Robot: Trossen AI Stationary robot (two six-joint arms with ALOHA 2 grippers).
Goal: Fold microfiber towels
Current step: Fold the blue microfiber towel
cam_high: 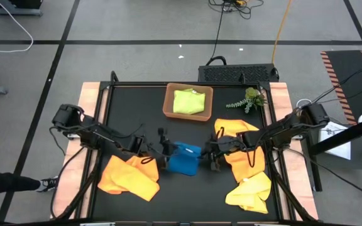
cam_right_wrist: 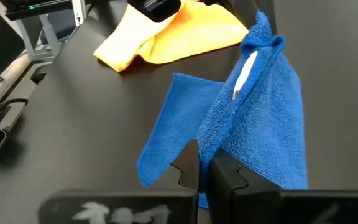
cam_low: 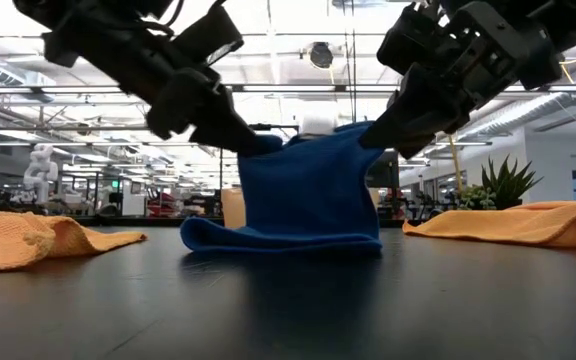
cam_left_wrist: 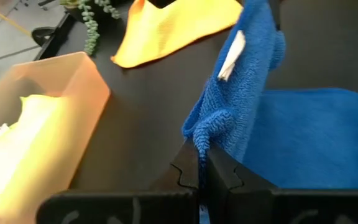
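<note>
My left gripper has a corner of the blue towel, raised at the table's middle. It will let go of that corner on the part of the towel that already lies flat on the tabletop (cam_high: 173, 177).
A blue microfiber towel (cam_high: 184, 158) stands raised at the table's middle, hung between my two grippers. My left gripper (cam_low: 258, 143) is shut on its left top corner and my right gripper (cam_low: 373, 135) is shut on its right top corner. The towel's lower part (cam_low: 278, 240) lies doubled on the table. A white tag (cam_left_wrist: 232, 56) shows on the raised edge. Other towels lie loose: an orange one (cam_high: 129, 177) near left, an orange one (cam_high: 237, 147) at the right, a yellow one (cam_high: 250, 190) near right. My left gripper pinches a bunched top corner of the blue towel (cam_left_wrist: 205, 134) between its two fingers, coming from the table's left and slanting down. The cloth runs on from there toward the other gripper, and its lower part rests on the table. My right gripper pinches the opposite top corner of the blue towel (cam_right_wrist: 211, 140) between its two fingers, slanting down from the table's right. Cloth hangs below the fingers; one flap spreads on the table (cam_right_wrist: 166, 124).
A shallow brown tray (cam_high: 168, 103) at the far middle holds a lime green towel (cam_high: 189, 102). A green plant sprig (cam_high: 249, 100) lies at the far right. Bare black tabletop shows in front of the blue towel.
</note>
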